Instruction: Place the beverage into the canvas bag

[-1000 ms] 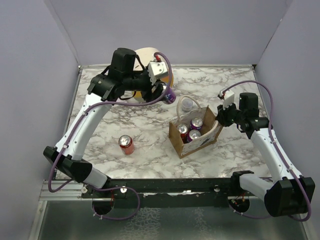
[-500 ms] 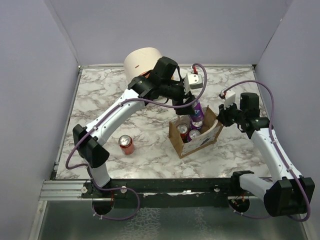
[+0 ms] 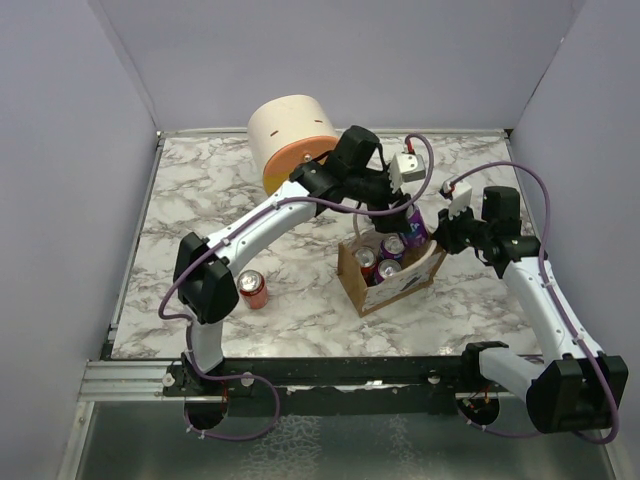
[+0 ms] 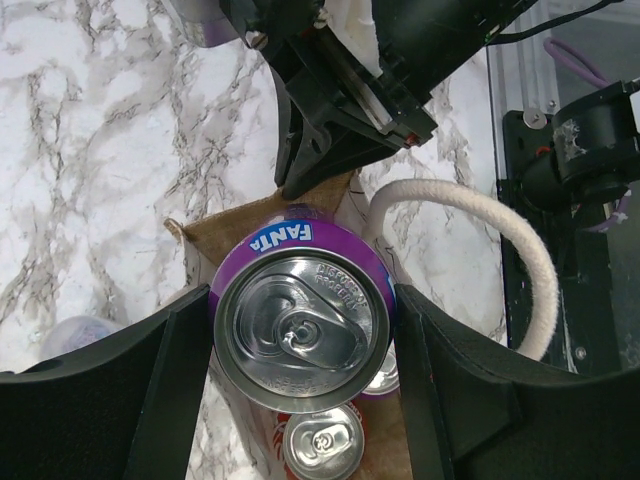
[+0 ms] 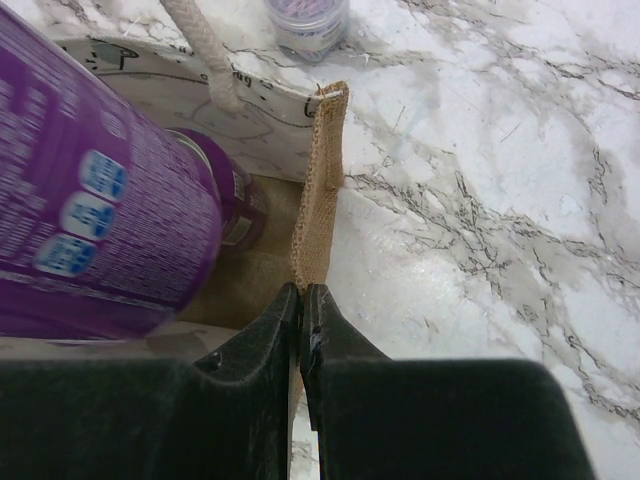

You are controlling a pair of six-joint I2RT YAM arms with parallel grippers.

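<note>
Next, my left gripper releases the purple Fanta can inside the canvas bag, in the corner (image 3: 410, 244) beside my right gripper.
The beverage, a purple Fanta can (image 4: 300, 335), hangs upright between my left gripper's (image 4: 300, 345) black fingers, which are shut on its sides. In the top view the can (image 3: 413, 226) sits just over the open mouth of the tan canvas bag (image 3: 354, 284), at its far right corner. Three cans (image 3: 388, 268) stand inside the bag, one of them showing below the held can (image 4: 322, 445). My right gripper (image 5: 302, 295) is shut on the upper edge of the bag's right wall (image 5: 322, 180). The purple can (image 5: 90, 190) looms just left of that edge.
A red can (image 3: 252, 289) stands on the marble left of the bag. A big cream cylinder (image 3: 290, 135) lies at the back. A clear lidded cup (image 5: 305, 20) stands behind the bag. The cream rope handle (image 4: 520, 250) arcs beside the held can.
My left arm swung right from beside the cream cylinder, carrying the purple can to above the bag. The right gripper closed the last bit onto the bag's edge.
</note>
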